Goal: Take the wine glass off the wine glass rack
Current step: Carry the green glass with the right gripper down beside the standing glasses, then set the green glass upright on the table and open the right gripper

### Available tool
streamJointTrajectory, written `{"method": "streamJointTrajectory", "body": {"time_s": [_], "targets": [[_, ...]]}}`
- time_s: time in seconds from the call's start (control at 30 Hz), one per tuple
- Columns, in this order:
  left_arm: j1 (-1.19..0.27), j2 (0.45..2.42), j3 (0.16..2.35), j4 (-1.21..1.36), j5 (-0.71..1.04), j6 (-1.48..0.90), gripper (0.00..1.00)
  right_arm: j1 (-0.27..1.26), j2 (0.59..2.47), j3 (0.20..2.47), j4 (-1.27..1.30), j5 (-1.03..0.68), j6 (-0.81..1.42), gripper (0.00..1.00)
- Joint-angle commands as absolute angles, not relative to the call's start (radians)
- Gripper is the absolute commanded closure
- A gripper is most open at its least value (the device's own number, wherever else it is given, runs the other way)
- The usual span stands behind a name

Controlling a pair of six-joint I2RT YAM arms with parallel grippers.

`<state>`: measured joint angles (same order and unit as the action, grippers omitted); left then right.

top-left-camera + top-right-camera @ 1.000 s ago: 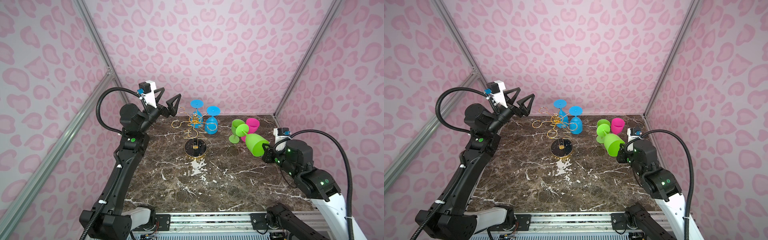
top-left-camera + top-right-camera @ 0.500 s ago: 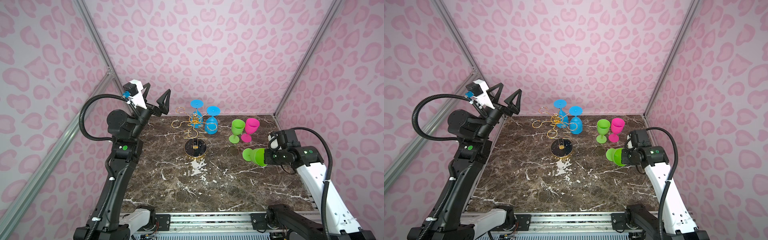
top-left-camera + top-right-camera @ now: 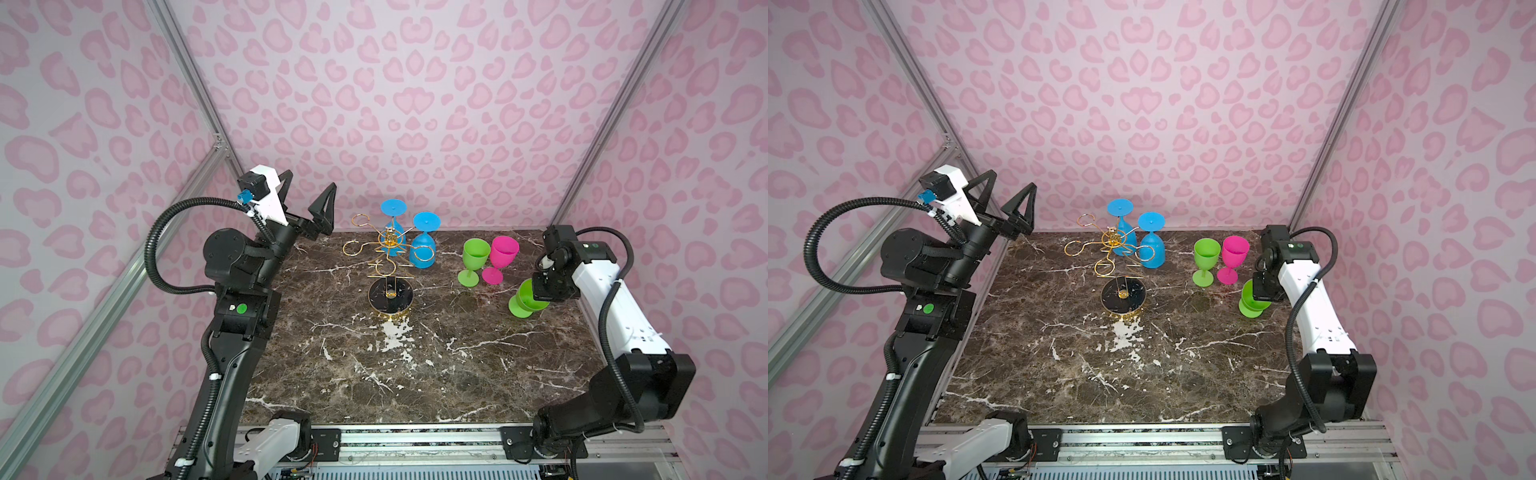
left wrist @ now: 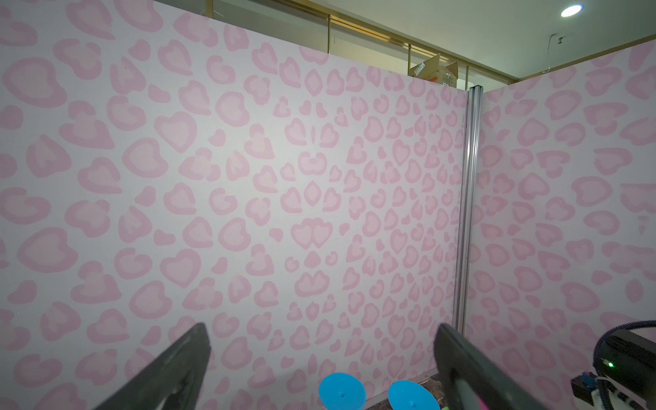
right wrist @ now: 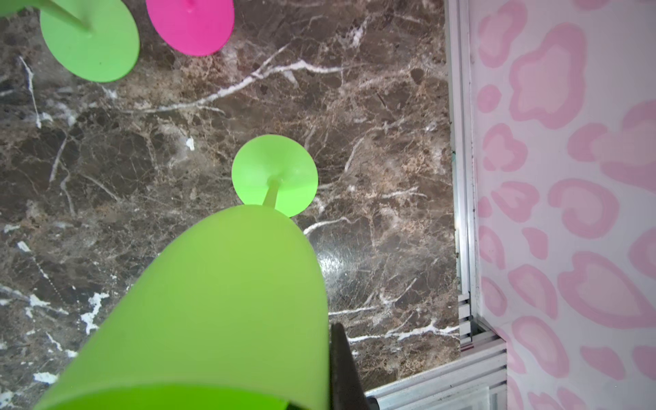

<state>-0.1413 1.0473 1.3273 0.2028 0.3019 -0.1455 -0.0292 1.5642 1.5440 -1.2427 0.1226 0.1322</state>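
I should use my right gripper to set the green wine glass, now held just over the table, upright on the marble [image 3: 519, 295] [image 5: 300, 78] between the pink glass and the table rail.
The gold wire wine glass rack [image 3: 390, 249] [image 3: 1115, 249] stands on its round black base [image 3: 390, 296] at the middle back of the marble table. Two blue wine glasses [image 3: 423, 249] [image 3: 392, 214] hang upside down on its far arms; their feet [image 4: 341, 392] show in the left wrist view. My left gripper [image 3: 307, 199] [image 4: 319, 355] is open and empty, raised left of the rack. My right gripper [image 3: 540, 293] is shut on the bowl of a green wine glass [image 3: 524, 302] [image 5: 220, 312], held upright with its foot [image 5: 275, 175] just over the table. One finger [image 5: 342, 369] lies against the bowl.
A second green glass [image 3: 473, 259] and a pink glass [image 3: 500, 257] stand upright at the back right, close to the held glass. Pink patterned walls with aluminium posts [image 3: 615, 112] enclose the table. The right table edge rail [image 5: 461, 177] is near the held glass.
My right arm has swung the green glass from lying sideways to upright and lowered it toward the table at the right. My left gripper has shifted a little left and stays open.
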Motion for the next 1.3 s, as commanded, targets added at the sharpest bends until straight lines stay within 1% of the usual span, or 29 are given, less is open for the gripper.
{"method": "streamJointTrajectory", "body": {"time_s": [0.0,0.07,0.23,0.4,0.67,1.07,1.1,1.13,1.27], "targets": [[-0.140,1.003,1.270,0.198,0.286,-0.125,0.01,-0.068,1.632,1.611,-1.261,0.112,0.108,1.00],[-0.140,0.966,1.207,0.223,0.274,-0.110,0.01,-0.092,1.679,1.658,-1.258,0.076,0.096,1.00],[-0.142,0.922,1.125,0.216,0.238,-0.048,0.00,-0.118,1.786,1.774,-1.290,0.067,0.093,1.00],[-0.141,0.879,1.062,0.263,0.220,-0.026,0.00,-0.129,1.883,1.874,-1.316,0.068,0.092,1.00],[-0.141,0.866,1.032,0.268,0.201,-0.039,0.01,-0.143,1.965,1.935,-1.318,0.090,0.094,1.00],[-0.142,0.870,1.032,0.259,0.193,-0.035,0.01,-0.155,2.056,2.022,-1.349,0.047,0.089,1.00],[-0.142,0.870,1.032,0.259,0.192,-0.035,0.01,-0.155,2.057,2.021,-1.347,0.046,0.089,0.98],[-0.141,0.871,1.034,0.259,0.192,-0.035,0.00,-0.155,2.056,2.019,-1.345,0.049,0.089,0.94],[-0.141,0.870,1.032,0.258,0.190,-0.035,0.01,-0.155,2.050,2.021,-1.343,0.038,0.089,0.83]]}}
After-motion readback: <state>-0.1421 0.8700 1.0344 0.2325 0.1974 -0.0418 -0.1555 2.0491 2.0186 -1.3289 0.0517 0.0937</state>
